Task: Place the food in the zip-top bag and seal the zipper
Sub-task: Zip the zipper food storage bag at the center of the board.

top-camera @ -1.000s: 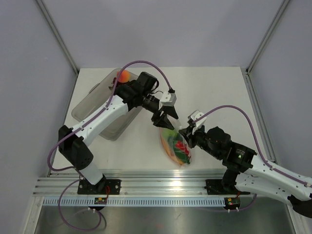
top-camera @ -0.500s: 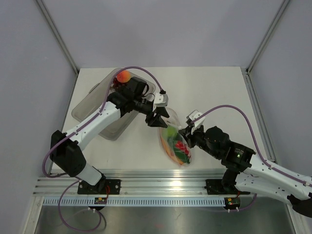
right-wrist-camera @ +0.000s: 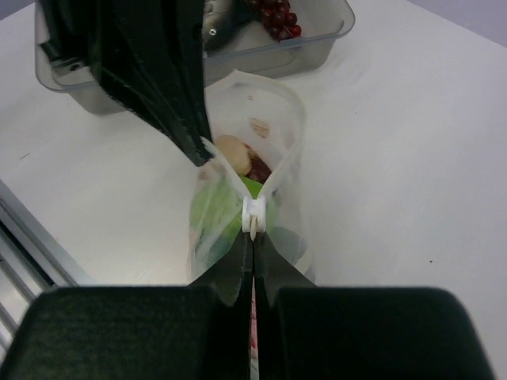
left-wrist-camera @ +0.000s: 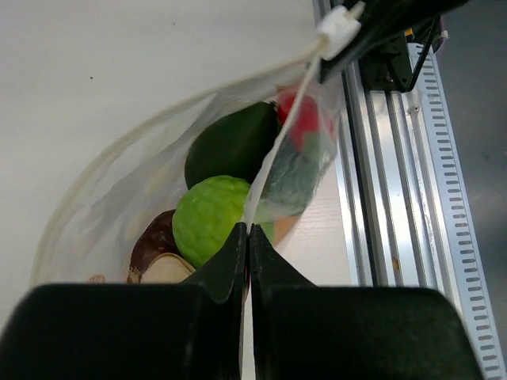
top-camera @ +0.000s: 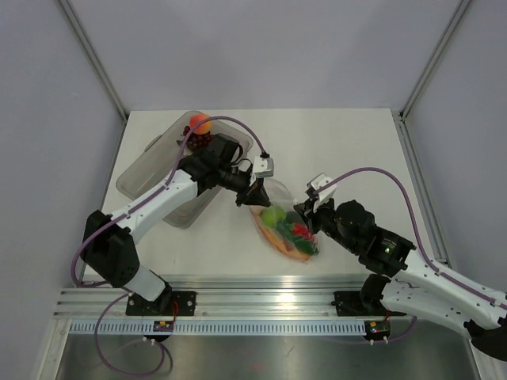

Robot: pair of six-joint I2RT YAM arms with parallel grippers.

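Observation:
Next, I take the slider (right-wrist-camera: 253, 214) with my left gripper and pull it along the zipper, since that gripper holds the edge of the bag's gaping opening, away from the slider.
The zip-top bag (top-camera: 287, 231) lies mid-table, stretched between both grippers. Inside it are food pieces: a lime (left-wrist-camera: 212, 218), a dark-green piece (left-wrist-camera: 234, 142), a red chili (left-wrist-camera: 305, 119) and a brown-and-cream piece (left-wrist-camera: 154, 253). My left gripper (top-camera: 255, 198) (left-wrist-camera: 248, 231) is shut on the left end of the bag's mouth edge. The zipper (left-wrist-camera: 277, 150) runs as a thin strip from there to a white slider (left-wrist-camera: 339, 28) (right-wrist-camera: 253, 214). My right gripper (top-camera: 307, 212) (right-wrist-camera: 253, 237) is shut on the bag edge just behind that slider. Beyond the slider the mouth gapes.
A clear grey tray (top-camera: 150, 170) stands at the back left under the left arm, with a peach (top-camera: 200, 123) and dark-red grapes (right-wrist-camera: 273, 16) in it. Metal rails (top-camera: 253, 301) run along the near table edge, close to the bag.
The left gripper came down onto the bag's mouth edge and shut on it. The bag has been pulled flatter and shifted a little to the right. The right gripper stayed shut.

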